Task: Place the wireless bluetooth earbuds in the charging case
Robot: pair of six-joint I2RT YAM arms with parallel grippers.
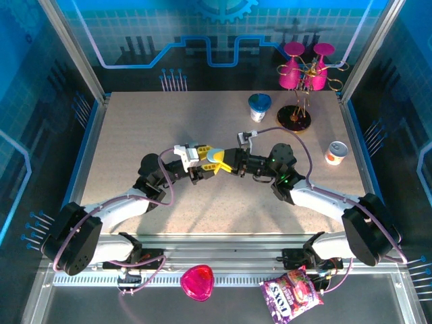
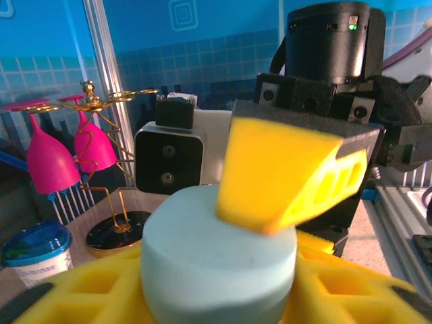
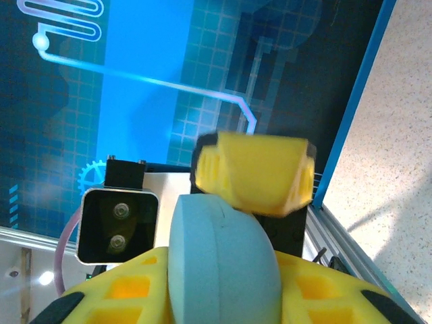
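Note:
Next, I let go of the light-blue charging case with my right gripper on the middle of the table (image 1: 244, 163), below the blue-lidded cup.
A light-blue pebble-like charging case (image 1: 215, 158) is held in the air over the middle of the table, closed, where the two arms meet. My left gripper (image 1: 206, 160) is shut on it from the left, and my right gripper (image 1: 228, 164) grips it from the right. In the left wrist view the case (image 2: 216, 263) sits between my own yellow fingers (image 2: 81, 297), with the other arm's yellow finger (image 2: 277, 175) pressing its top. The right wrist view has the case (image 3: 223, 263) edge-on between yellow fingers (image 3: 121, 290). The earbuds are out of view.
A blue-lidded cup (image 1: 260, 106) and a gold stand with pink glasses (image 1: 302, 74) stand at the back right. A white and orange can (image 1: 335, 152) sits at the right. A pink heart-shaped item (image 1: 197, 282) and a snack bag (image 1: 291, 293) lie in front of the table.

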